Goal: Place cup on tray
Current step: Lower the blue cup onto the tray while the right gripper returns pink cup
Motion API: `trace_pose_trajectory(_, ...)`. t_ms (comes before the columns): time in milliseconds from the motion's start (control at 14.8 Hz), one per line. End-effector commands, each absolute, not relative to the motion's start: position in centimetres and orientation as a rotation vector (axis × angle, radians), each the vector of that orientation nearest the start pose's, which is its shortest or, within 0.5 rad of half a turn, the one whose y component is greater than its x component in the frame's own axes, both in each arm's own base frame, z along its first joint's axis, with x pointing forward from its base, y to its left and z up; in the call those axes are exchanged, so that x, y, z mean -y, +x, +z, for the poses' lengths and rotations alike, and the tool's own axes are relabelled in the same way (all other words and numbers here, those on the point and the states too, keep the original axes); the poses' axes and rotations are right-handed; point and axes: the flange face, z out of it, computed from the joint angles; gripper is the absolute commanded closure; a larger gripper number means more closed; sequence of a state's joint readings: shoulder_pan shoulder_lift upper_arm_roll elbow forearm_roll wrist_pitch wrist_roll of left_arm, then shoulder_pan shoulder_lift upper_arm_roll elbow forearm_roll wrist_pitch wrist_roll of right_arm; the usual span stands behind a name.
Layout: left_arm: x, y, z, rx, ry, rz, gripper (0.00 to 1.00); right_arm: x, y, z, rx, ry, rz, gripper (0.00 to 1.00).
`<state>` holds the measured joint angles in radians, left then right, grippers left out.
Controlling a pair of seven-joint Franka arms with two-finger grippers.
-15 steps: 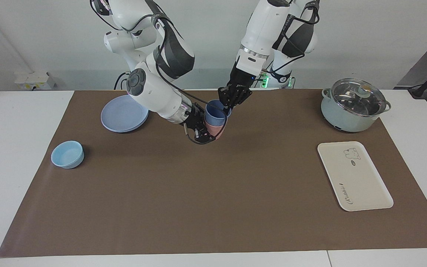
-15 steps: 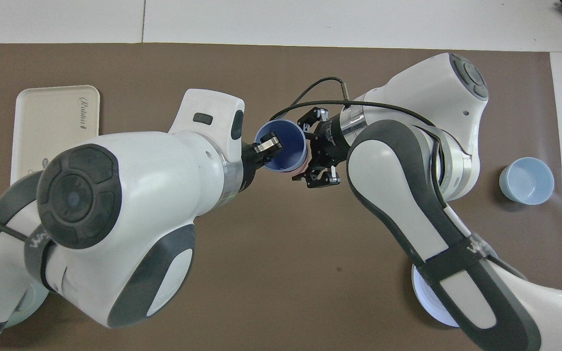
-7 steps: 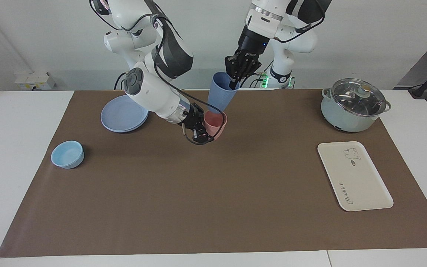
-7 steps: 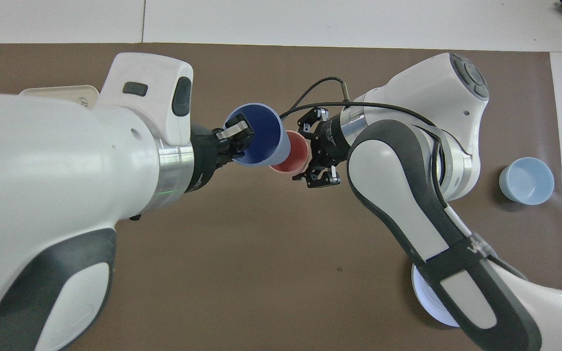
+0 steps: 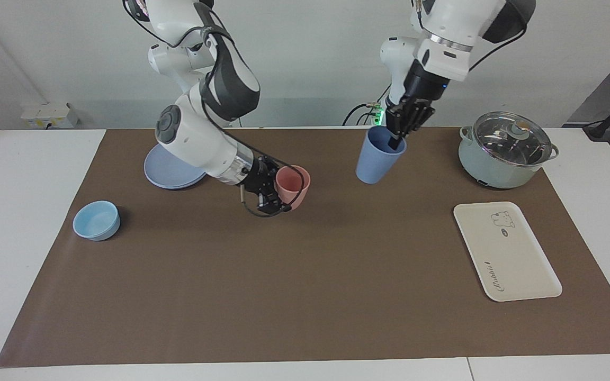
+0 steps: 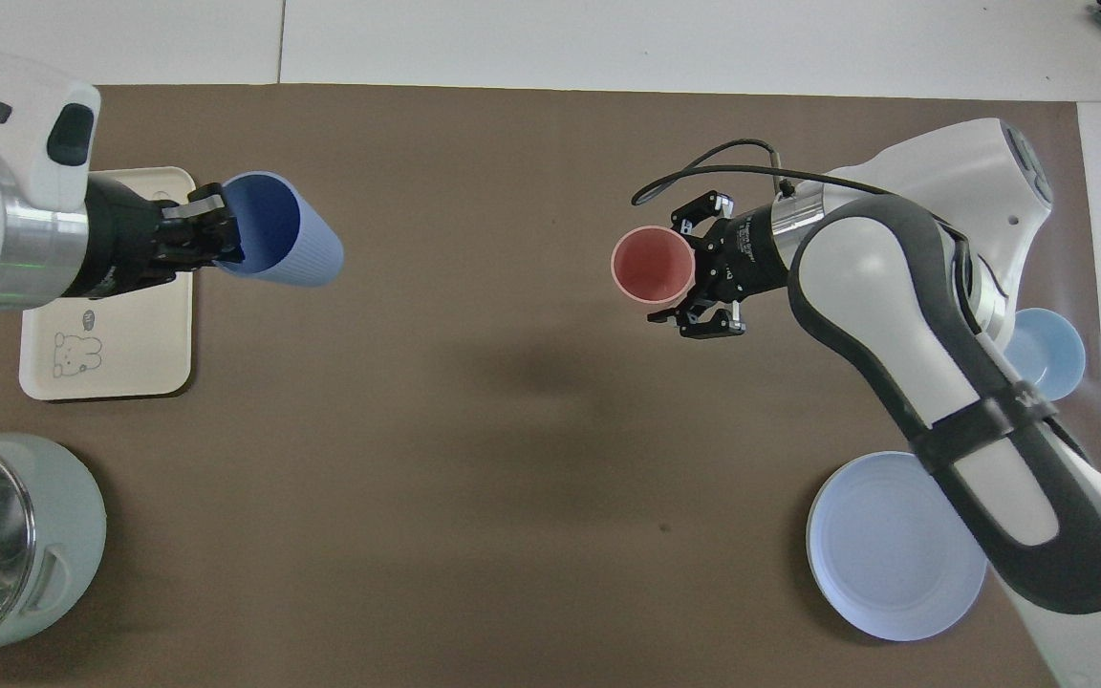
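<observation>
I should set the salmon-pink tumbler with my right gripper on the mat (image 6: pixel 874 310) beside the light-blue bowl, toward the mat's middle.
My left gripper (image 5: pixel 394 138) is shut on the rim of the periwinkle-blue cup (image 5: pixel 378 156), one finger inside it. It holds the cup tilted in the air over the mat, beside the pot. In the overhead view the left gripper (image 6: pixel 216 239) reaches across the tray, with the cup (image 6: pixel 278 229) just past its edge. The cream-white tray (image 5: pixel 506 251) with the bear drawing lies flat at the left arm's end of the mat, and also shows in the overhead view (image 6: pixel 106 330). My right gripper (image 5: pixel 283 193) is shut on a salmon-pink tumbler (image 5: pixel 293 183), tilted low over the mat's middle; the gripper (image 6: pixel 677 274) and the tumbler (image 6: pixel 653 266) also show from overhead.
A pale green pot with a glass lid (image 5: pixel 503 151) stands nearer to the robots than the tray. A round blue plate (image 5: pixel 172 166) and a light-blue bowl (image 5: pixel 96 220) lie at the right arm's end of the mat.
My left gripper lifted the blue cup out of the pink tumbler and carried it toward the tray's end. My right gripper shifted the pink tumbler a little toward the right arm's end.
</observation>
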<state>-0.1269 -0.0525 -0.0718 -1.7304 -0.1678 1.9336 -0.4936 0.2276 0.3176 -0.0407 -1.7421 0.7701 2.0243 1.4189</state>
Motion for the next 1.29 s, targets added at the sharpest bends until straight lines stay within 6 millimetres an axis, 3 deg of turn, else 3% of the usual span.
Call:
trace_pose_trajectory(0, 4.9, 55.7, 56.9, 0.417, -3.286, -0.391, 1.0, -10.8, 61.7, 36.3, -1.854, -1.787, 0.674, 1.0)
trace_pose_trajectory(135, -0.4, 58.0, 53.2, 0.367, -3.266, -0.39, 1.0, -6.5, 62.3, 34.4, -1.879, -1.757, 0.667, 1.0)
trace_pose_trajectory(271, -7.6, 59.9, 48.4, 0.444, -3.244, -0.354, 1.0, -2.7, 62.5, 32.8, -1.886, -1.74, 0.659, 1.0)
trace_pose_trajectory(339, -10.0, 60.1, 47.0, 0.47, -3.245, -0.346, 1.0, -1.3, 62.6, 32.3, -1.873, -1.745, 0.662, 1.0)
trace_pose_trajectory(406, -10.5, 60.0, 46.8, 0.502, -3.252, -0.353, 1.0, 0.5, 62.5, 31.6, -1.865, -1.745, 0.671, 1.0)
trace_pose_trajectory(542, -11.1, 59.7, 44.5, 0.511, -3.244, -0.354, 1.0, 3.9, 62.2, 30.4, -1.826, -1.76, 0.671, 1.0)
trace_pose_trajectory(745, -11.4, 59.4, 42.4, 0.525, -3.244, -0.319, 1.0, 7.4, 62.3, 30.0, -1.828, -1.743, 0.677, 1.0)
trace_pose_trajectory(880, -13.6, 59.5, 40.7, 0.515, -3.236, -0.323, 1.0, 8.5, 62.3, 29.7, -1.834, -1.735, 0.686, 1.0)
trace_pose_trajectory(1083, -14.2, 60.2, 38.7, 0.327, -3.239, -0.352, 1.0, 11.4, 61.7, 27.7, -1.812, -1.752, 0.674, 1.0)
trace_pose_trajectory(1219, -14.2, 60.2, 38.1, 0.319, -3.242, -0.34, 1.0, 11.9, 61.6, 27.6, -1.809, -1.757, 0.667, 1.0)
